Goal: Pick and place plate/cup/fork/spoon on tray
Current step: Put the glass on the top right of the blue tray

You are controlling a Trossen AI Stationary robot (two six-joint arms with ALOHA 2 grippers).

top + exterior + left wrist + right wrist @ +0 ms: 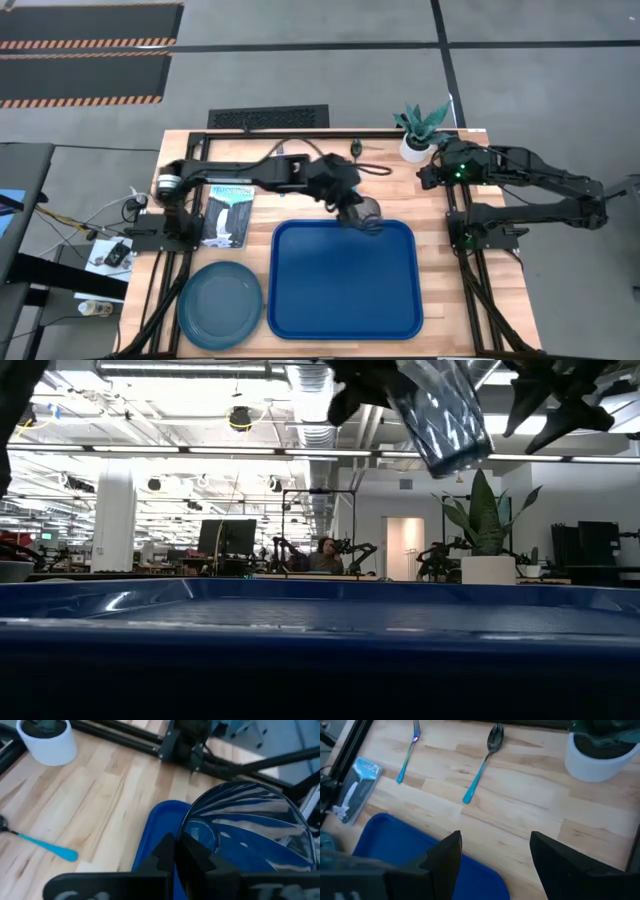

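Observation:
The clear drinking glass, now tilted in the air well above the tray, will be let go by my left gripper inside the blue tray's corner (389,237) (194,831) closest to the white pot.
My left gripper (355,212) is shut on the clear drinking glass (368,214), held in the air over the far edge of the blue tray (345,300). In the low view the glass (435,410) hangs tilted, well above the tray. The teal plate (220,303) lies flat on the table left of the tray. The fork (409,757) and the spoon (482,767) lie flat on the wood beyond the tray. My right gripper (495,845) is open and empty, near the table's far right by the plant pot. My left gripper holds the glass by its rim wall (181,842), on the side nearest the wrist. One finger (200,857) seems to be inside the glass and the other (161,854) outside. The glass is lifted clear of the tray, tilted, its open mouth toward the wrist.
A white pot with a green plant (415,140) stands at the table's far right, close to my right gripper. A flat packaged item (228,215) lies left of the tray, beyond the plate. Black frame rails run along the table's edges.

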